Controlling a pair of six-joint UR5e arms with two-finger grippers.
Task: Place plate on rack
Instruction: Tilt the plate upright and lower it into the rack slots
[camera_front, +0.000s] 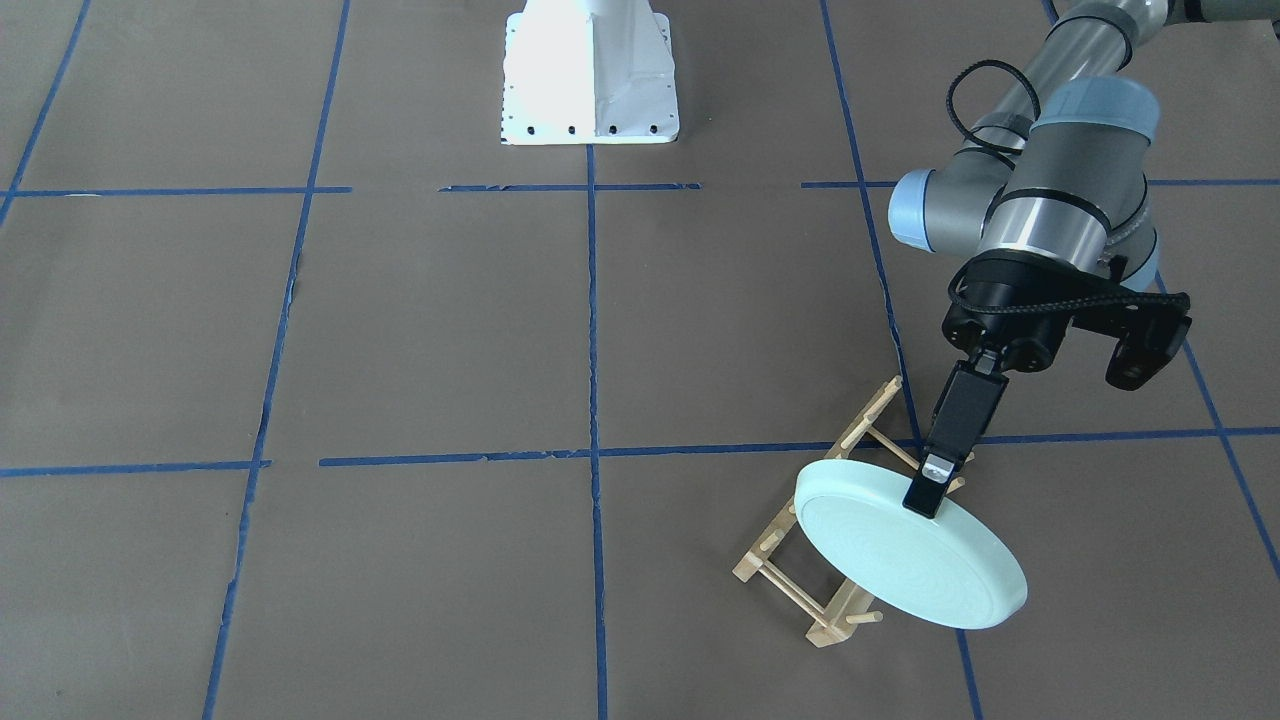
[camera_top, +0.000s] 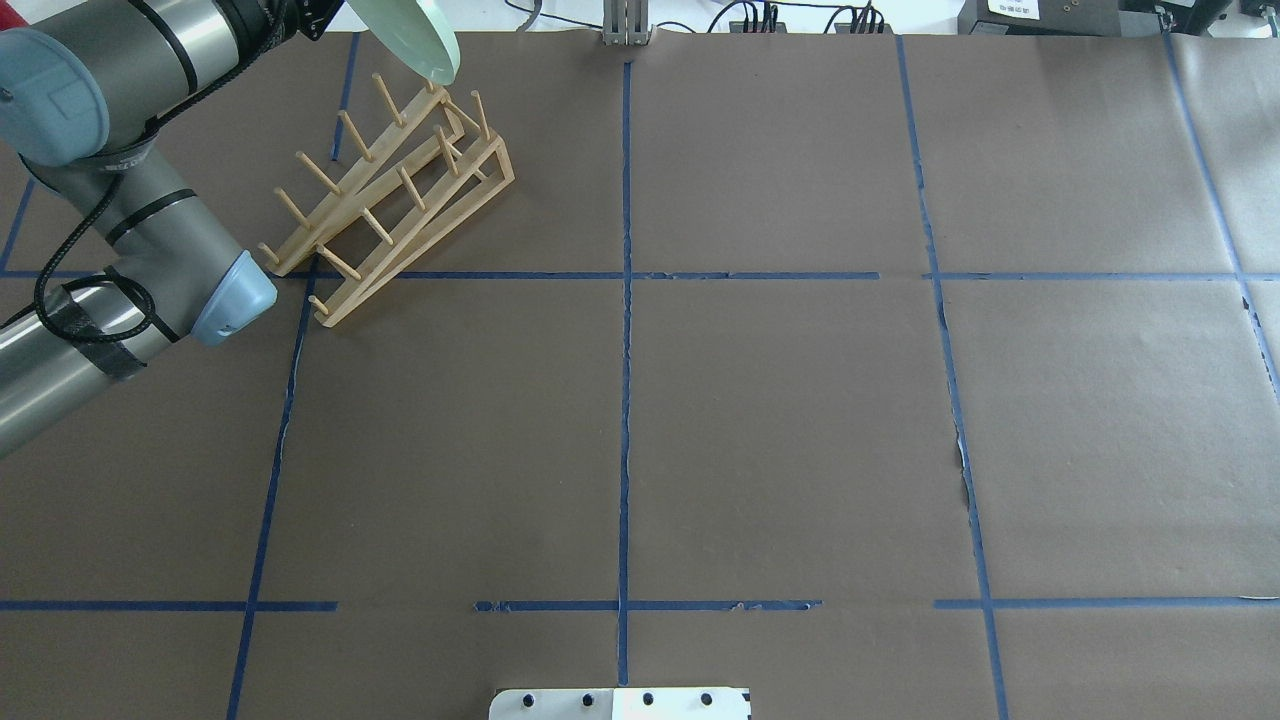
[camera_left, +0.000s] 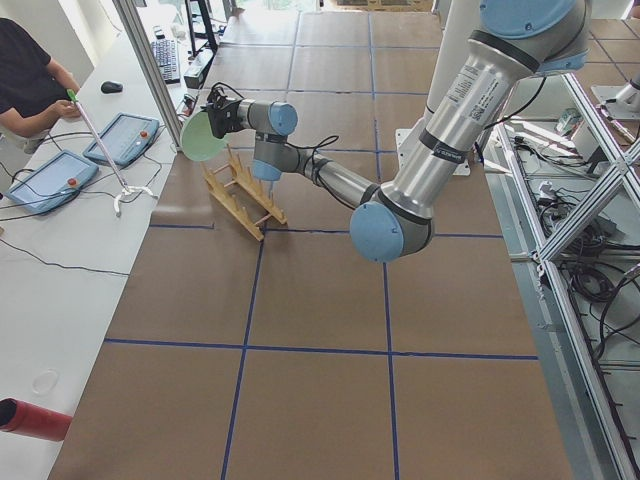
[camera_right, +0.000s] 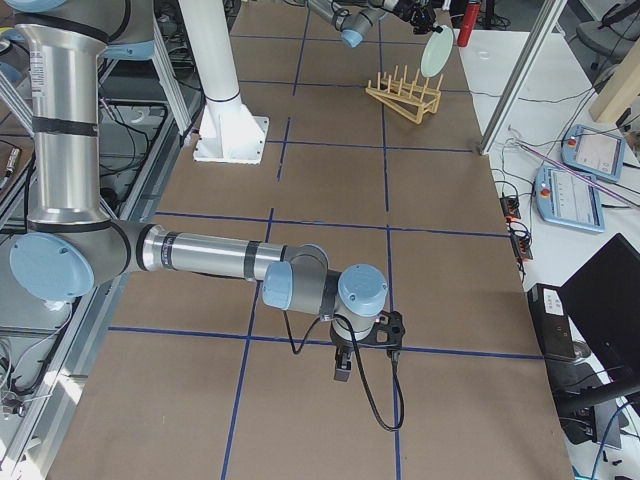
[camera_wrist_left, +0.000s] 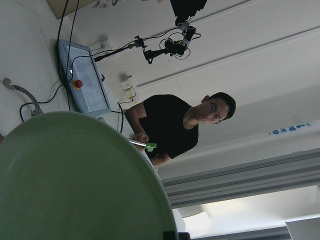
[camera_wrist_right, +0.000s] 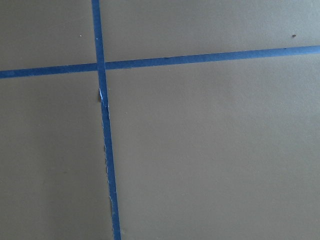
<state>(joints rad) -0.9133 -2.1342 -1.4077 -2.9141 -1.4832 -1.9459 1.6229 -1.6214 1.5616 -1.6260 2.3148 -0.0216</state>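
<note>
Next, my left gripper releases the plate between the pegs at the rack's end (camera_front: 841, 558) farthest from the robot base. The plate is held tilted just above the rack.
The pale mint-green plate (camera_front: 900, 560) is held tilted on edge just above the light-wood rack (camera_front: 868, 415), over its end farthest from the robot. My left gripper (camera_front: 928, 490) is shut on the plate's upper rim, with one black finger across its inner face. The plate (camera_top: 415, 35) hangs over the rack's far pegs (camera_top: 390, 200) in the overhead view, and its inner face (camera_wrist_left: 75, 180) fills the lower left of the left wrist view. My right gripper (camera_right: 342, 372) hangs low over bare table far from the rack; I cannot tell whether it is open or shut.
The white robot base (camera_front: 590, 75) stands at the table's edge. Blue tape lines (camera_wrist_right: 102, 120) cross the brown table cover. An operator (camera_left: 25, 80) sits beyond the far edge by a side table with teach pendants (camera_left: 50, 178).
</note>
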